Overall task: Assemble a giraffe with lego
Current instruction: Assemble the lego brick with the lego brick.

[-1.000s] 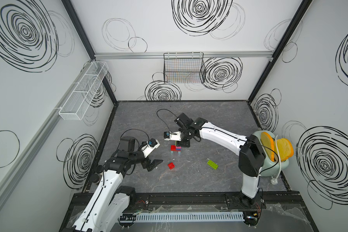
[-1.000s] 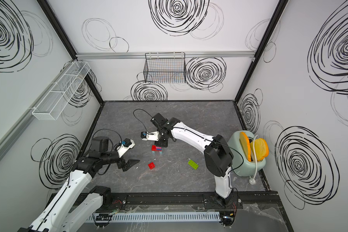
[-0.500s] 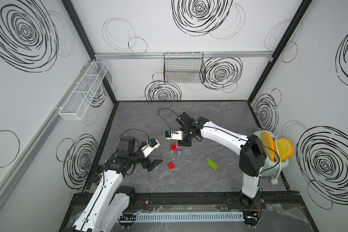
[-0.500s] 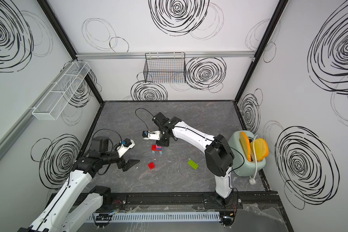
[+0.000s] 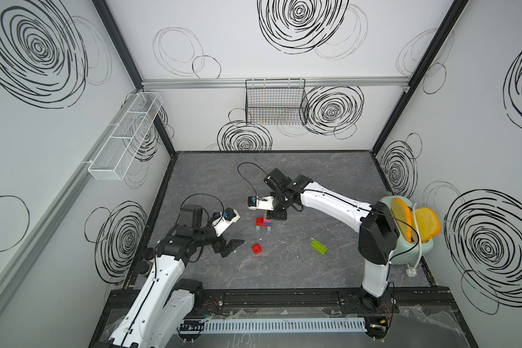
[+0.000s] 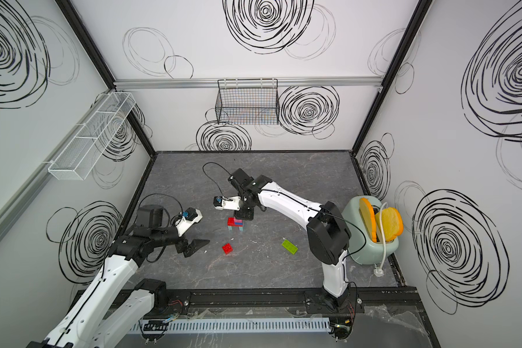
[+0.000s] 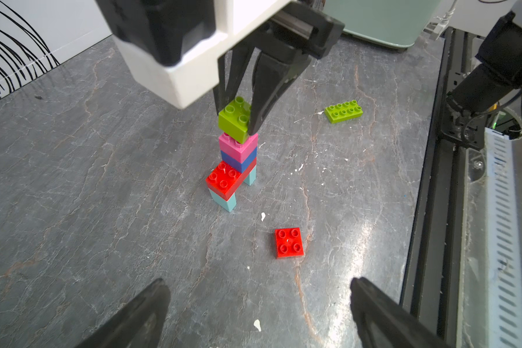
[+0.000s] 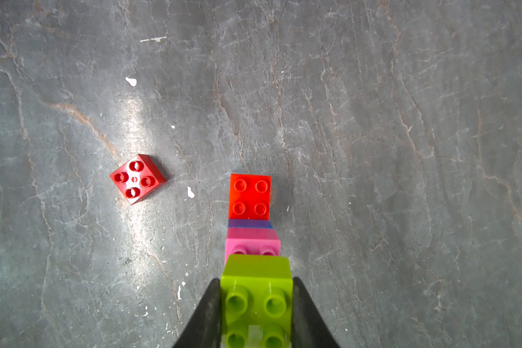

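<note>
The robot's right gripper will release the lime 2x2 brick on top of the giraffe's pink brick (image 5: pixel 265 213) (image 8: pixel 253 258).
The partly built giraffe (image 5: pixel 263 224) (image 6: pixel 235 225) stands mid-table: two cyan legs (image 7: pixel 227 203), a red body (image 7: pixel 223 179) (image 8: pixel 249 197), then a blue brick (image 7: pixel 238 162) and a pink brick (image 7: pixel 238 147) (image 8: pixel 252 244). My right gripper (image 8: pixel 255 281) (image 7: pixel 235 120) is shut on a lime 2x2 brick (image 7: pixel 235 119) (image 8: pixel 256 289). This brick is tilted, its lower edge on the pink brick's top. A loose red 2x2 brick (image 7: pixel 289 242) (image 8: pixel 137 179) (image 5: pixel 256 248) lies nearer the front. A long lime brick (image 7: pixel 343 111) (image 5: pixel 319 246) lies to the right. My left gripper (image 7: pixel 257 281) (image 5: pixel 228 245) is open and empty, left of the loose red brick.
A mint toaster (image 5: pixel 410 244) with yellow toast slices (image 5: pixel 425 224) stands at the table's right edge. A black wire basket (image 5: pixel 276 104) hangs on the back wall, a white one (image 5: pixel 124 137) on the left wall. A black rail (image 7: pixel 428 180) runs along the front edge.
</note>
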